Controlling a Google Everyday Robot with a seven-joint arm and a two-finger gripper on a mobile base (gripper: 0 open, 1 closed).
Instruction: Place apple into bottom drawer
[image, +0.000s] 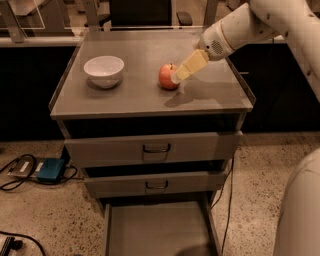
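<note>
My gripper is to close next on the red apple's side (174, 82) that faces away from the white bowl.
The red apple (167, 76) with a short stem sits on the grey cabinet top (145, 97), right of centre. My gripper (178, 76) comes in from the upper right on a white arm, its pale yellowish fingers right beside the apple's right side. The bottom drawer (157, 229) is pulled out below the cabinet, a flat grey tray with thin side walls and nothing in it.
A white bowl (104, 70) stands on the cabinet top to the left of the apple. Two grey drawers with dark loop handles (156, 148) sit above the open one. A blue box (51, 170) and cables lie on the floor at left.
</note>
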